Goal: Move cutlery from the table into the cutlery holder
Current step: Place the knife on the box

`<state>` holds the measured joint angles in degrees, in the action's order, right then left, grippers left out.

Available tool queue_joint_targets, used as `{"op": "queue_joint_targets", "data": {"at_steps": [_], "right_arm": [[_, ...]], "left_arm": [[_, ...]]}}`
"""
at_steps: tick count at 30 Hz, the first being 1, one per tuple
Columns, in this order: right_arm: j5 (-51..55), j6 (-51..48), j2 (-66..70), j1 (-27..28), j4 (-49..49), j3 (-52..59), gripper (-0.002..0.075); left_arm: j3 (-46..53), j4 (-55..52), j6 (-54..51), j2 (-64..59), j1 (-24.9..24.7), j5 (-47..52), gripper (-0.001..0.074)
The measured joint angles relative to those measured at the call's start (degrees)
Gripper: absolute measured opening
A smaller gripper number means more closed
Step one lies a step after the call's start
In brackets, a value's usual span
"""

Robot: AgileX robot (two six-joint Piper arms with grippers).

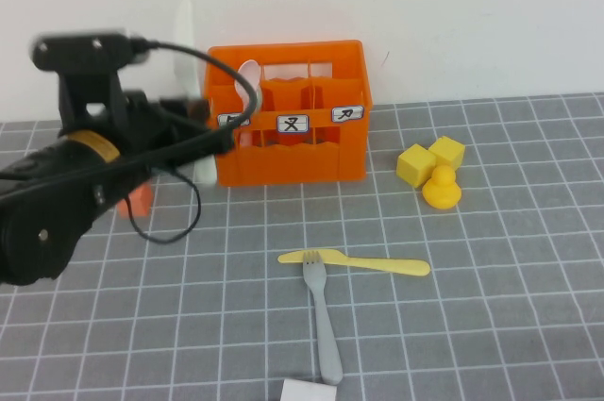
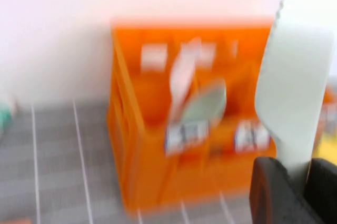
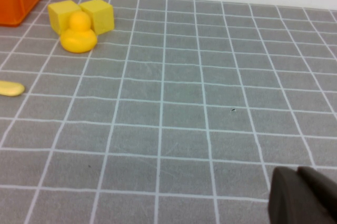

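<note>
I will use my left gripper to set the white knife, now upright beside the orange cutlery holder, down in the holder's end compartment (image 1: 362, 100) nearest the yellow blocks.
My left gripper (image 1: 195, 110) is shut on the white knife (image 1: 185, 35) and holds it upright, just left of the orange cutlery holder (image 1: 288, 151). In the left wrist view the gripper (image 2: 296, 170) clamps the knife (image 2: 295, 92) in front of the holder (image 2: 152, 176). The grey fork (image 1: 323, 325) and the pale yellow knife (image 1: 363, 263) lie crossed on the table (image 1: 491, 278) in front of the holder. My right gripper (image 3: 304, 196) is shut and empty, low over the bare table; it is out of the high view. The yellow knife's handle end (image 3: 10, 88) shows in the right wrist view.
A white spoon (image 1: 247, 80) stands in the holder's left compartment. Two yellow blocks (image 1: 429, 158) and a yellow duck (image 1: 441, 187) sit right of the holder. A small orange cube (image 1: 139, 199) lies behind my left arm. A white piece (image 1: 309, 390) is at the front edge.
</note>
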<state>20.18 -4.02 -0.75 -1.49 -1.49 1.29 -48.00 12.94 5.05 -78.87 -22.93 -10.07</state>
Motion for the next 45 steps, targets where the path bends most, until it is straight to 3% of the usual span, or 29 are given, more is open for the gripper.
{"op": "queue_joint_targets", "data": {"at_steps": [6,12,20,23,31,38,45], "right_arm": [[0.0,0.0,0.0,0.0,0.0,0.0,-0.0003],[0.0,0.0,0.0,0.0,0.0,0.0,-0.0003],[0.0,0.0,0.0,0.0,0.0,0.0,-0.0003],[0.0,0.0,0.0,0.0,0.0,0.0,-0.0003],[0.0,0.0,0.0,0.0,0.0,0.0,-0.0003],[0.0,0.0,0.0,0.0,0.0,0.0,-0.0003],[0.0,0.0,0.0,0.0,0.0,0.0,-0.0003]], "left_arm": [[0.0,-2.2,1.2,-1.9,0.0,-12.0,0.0092],[0.0,-11.8,8.2,-6.6,0.0,-20.0,0.0092],[0.0,-20.9,13.2,-15.7,0.0,-46.2,0.0092],[-0.3,-21.3,15.4,-18.8,0.0,-50.6,0.0092],[-11.6,-25.2,17.5,-26.1,0.0,-47.2,0.0092],[-26.4,-28.5,20.7,-34.6,0.0,-36.2,0.0092],[-31.6,-32.9,24.8,-40.8,0.0,-31.6,0.0092]]}}
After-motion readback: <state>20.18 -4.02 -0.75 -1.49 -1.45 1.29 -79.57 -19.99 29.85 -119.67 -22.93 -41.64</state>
